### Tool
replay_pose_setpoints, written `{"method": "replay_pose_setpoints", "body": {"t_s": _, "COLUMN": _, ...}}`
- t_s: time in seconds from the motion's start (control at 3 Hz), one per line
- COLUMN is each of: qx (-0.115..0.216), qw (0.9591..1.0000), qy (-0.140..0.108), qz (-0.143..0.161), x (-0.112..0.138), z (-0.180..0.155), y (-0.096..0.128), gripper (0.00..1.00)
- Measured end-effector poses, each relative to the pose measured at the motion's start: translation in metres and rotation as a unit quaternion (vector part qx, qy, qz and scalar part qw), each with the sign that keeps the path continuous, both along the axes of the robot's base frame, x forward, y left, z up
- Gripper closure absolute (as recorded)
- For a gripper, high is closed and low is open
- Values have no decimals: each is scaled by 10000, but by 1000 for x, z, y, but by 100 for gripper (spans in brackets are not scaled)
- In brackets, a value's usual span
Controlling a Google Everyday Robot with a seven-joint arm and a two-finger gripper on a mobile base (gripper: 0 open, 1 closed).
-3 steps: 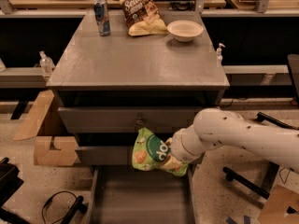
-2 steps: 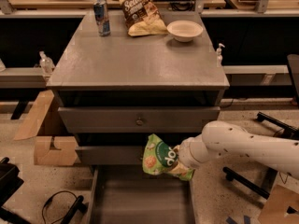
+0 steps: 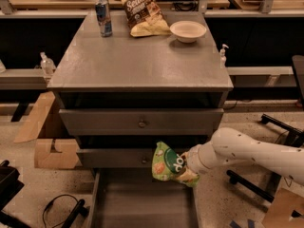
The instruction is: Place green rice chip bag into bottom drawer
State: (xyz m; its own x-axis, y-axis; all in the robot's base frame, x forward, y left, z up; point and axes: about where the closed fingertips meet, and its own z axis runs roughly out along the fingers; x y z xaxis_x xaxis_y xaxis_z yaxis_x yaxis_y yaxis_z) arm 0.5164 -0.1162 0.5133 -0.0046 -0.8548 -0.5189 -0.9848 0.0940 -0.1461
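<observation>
The robot's gripper should release the green rice chip bag on the bottom drawer's grey bottom, toward the chair-base side (image 3: 163,194).
The green rice chip bag (image 3: 172,164) hangs in the air just above the right part of the open bottom drawer (image 3: 142,207), in front of the middle drawer. My gripper (image 3: 190,163) is at the end of the white arm coming in from the right and is shut on the bag's right side. The fingers are mostly hidden behind the bag. The bottom drawer is pulled out and its grey floor is bare.
On the cabinet top (image 3: 137,61) stand a blue can (image 3: 103,18), a brown-and-yellow chip bag (image 3: 145,14) and a white bowl (image 3: 188,31). Two upper drawers with knobs (image 3: 141,123) are closed. Cardboard boxes (image 3: 54,153) lie on the floor at left, a chair base (image 3: 280,127) at right.
The arm has drawn the green bag a little to the right and lower, keeping it over the open bottom drawer. The grip on the bag has not changed.
</observation>
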Motion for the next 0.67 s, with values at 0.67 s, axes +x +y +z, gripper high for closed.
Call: {"method": "replay_pose_setpoints", "body": {"t_s": 0.67, "qx": -190, "qw": 9991, "qy": 366, "qz": 132, "x": 4, "z": -77, "y": 14, "gripper": 100}}
